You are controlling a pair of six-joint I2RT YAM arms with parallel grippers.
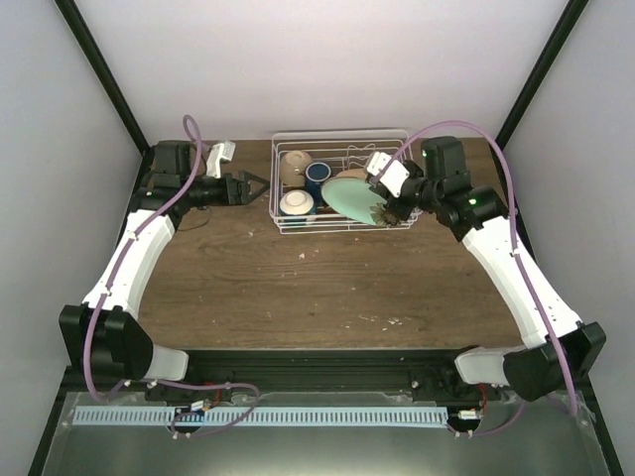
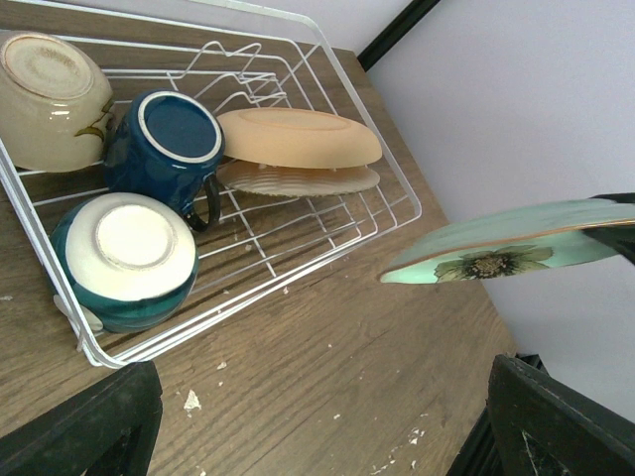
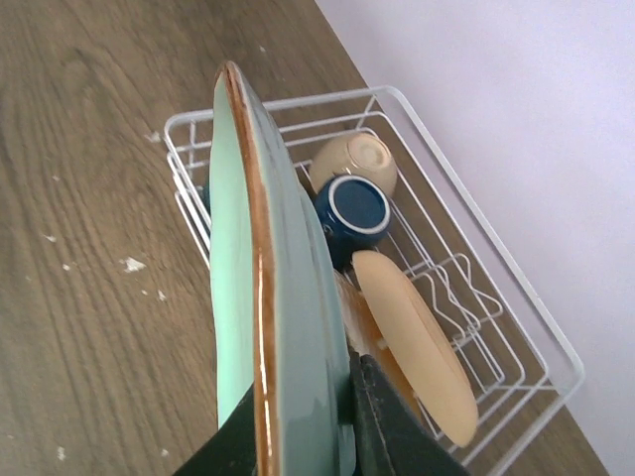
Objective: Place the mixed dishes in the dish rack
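My right gripper is going to release the pale-green plate that I have, setting it free between the ribbed cream plate and the dish rack's front rail (image 1: 361, 210).
The white wire dish rack (image 1: 392, 149) stands at the table's back centre. In it are a cream bowl (image 2: 45, 94), a dark blue mug (image 2: 169, 144), a white bowl with blue outside (image 2: 124, 258) and an orange-yellow plate (image 2: 298, 137), which stands on edge beside a ribbed cream plate (image 2: 298, 179). My right gripper (image 3: 298, 426) is shut on the rim of a pale-green plate (image 3: 288, 297) with a brown edge and a flower print. It holds the plate on edge over the rack's front right part (image 1: 355, 196). My left gripper (image 2: 327, 426) is open and empty, left of the rack (image 1: 253, 186).
The wooden table (image 1: 317, 288) carries small white crumbs in front of the rack. A white bracket (image 1: 220, 154) sits by the left arm at the back left. White walls and black frame posts enclose the back and sides.
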